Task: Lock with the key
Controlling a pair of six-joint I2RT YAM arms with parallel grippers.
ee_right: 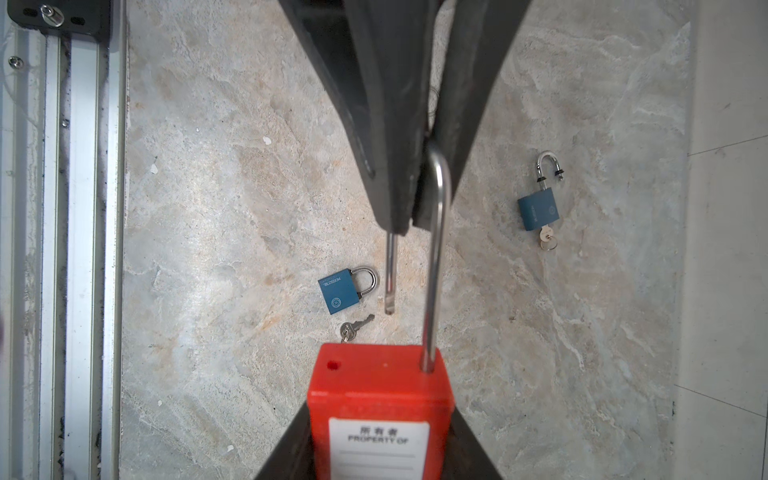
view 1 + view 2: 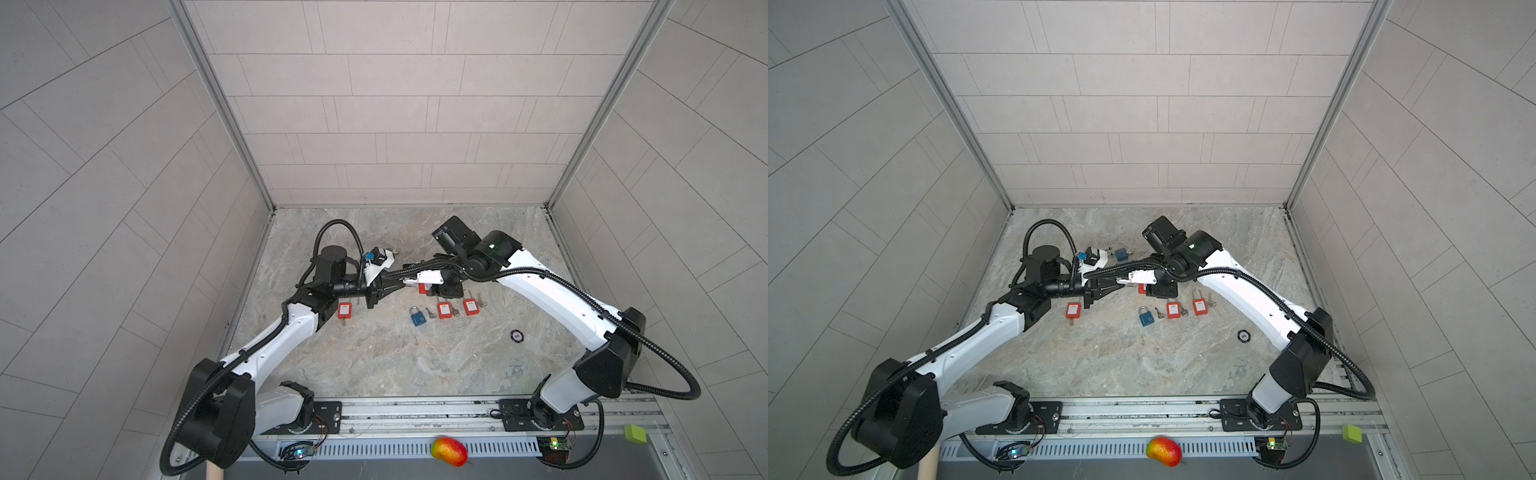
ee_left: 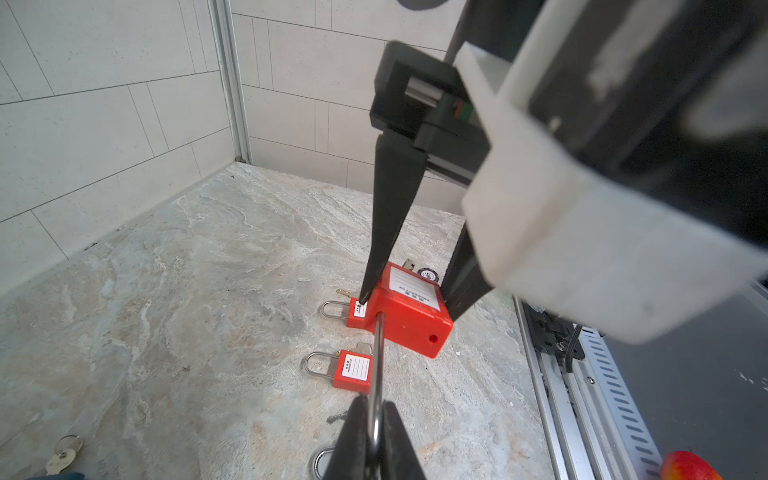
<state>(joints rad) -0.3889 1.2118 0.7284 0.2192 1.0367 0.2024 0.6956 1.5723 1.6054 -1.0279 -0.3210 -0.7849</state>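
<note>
The hole in the lock's body is off to the side of the shackle's short leg, so my right gripper should open, turn and grab the body by its wide sides point(image 1: 377, 448).
My right gripper point(image 1: 380, 440) is shut on the body of a red padlock point(image 1: 380, 399), held above the table; in both top views it shows at the middle point(image 2: 423, 287) point(image 2: 1142, 289). Its steel shackle point(image 1: 436, 257) stands open, with the short leg out of the hole in the body. My left gripper point(image 3: 376, 405) is shut on the bend of the shackle point(image 3: 379, 353), its fingertips point(image 1: 395, 216) meeting just over the loop. A loose key point(image 1: 355, 328) lies on the table beside a blue padlock point(image 1: 347, 291). The held padlock's keyhole is hidden.
Three more red padlocks point(image 2: 344, 310) point(image 2: 444, 309) point(image 2: 470, 306) lie in a row with the blue one point(image 2: 418, 317). A second blue padlock point(image 1: 538, 212) with a key in it lies farther back. A black disc point(image 2: 516, 334) sits to the right, and a fruit point(image 2: 449, 451) on the front rail.
</note>
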